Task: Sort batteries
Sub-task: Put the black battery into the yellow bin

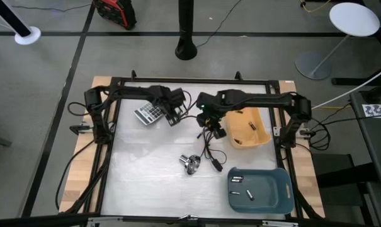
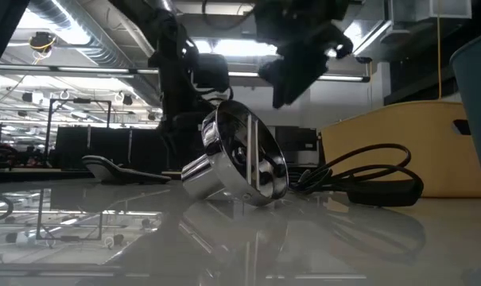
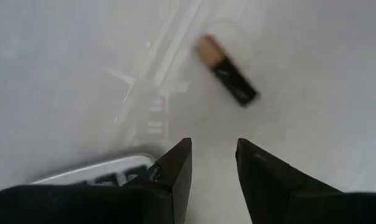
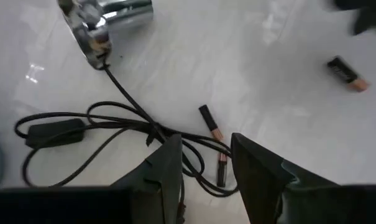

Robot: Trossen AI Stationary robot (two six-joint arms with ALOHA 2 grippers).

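I will next close my right gripper on the copper end of the battery (image 1: 200, 135) (image 4: 217, 132) just outside the loops of the black cable, on the side of the metal knob.
Through the left wrist view I see one dark battery with a copper end (image 3: 228, 78) lying flat on the white table, ahead of my open left gripper (image 3: 214, 163). From above, that gripper (image 1: 173, 117) hovers beside the calculator (image 1: 148, 113). My right gripper (image 4: 205, 163), also open, hangs over the black cable (image 4: 122, 121), where two small batteries (image 4: 209, 122) lie by the cable loops. A further battery (image 4: 348, 73) lies farther off. More batteries rest in the blue bin (image 1: 280, 200) and the yellow bin (image 1: 262, 140).
A shiny metal knob piece (image 1: 190, 164) lies tilted on the table mid-way to the near edge, with the cable (image 1: 209, 146) trailing from it. The yellow bin sits right of my right gripper (image 1: 209, 121); the blue bin is at the near right corner. A black frame borders the table.
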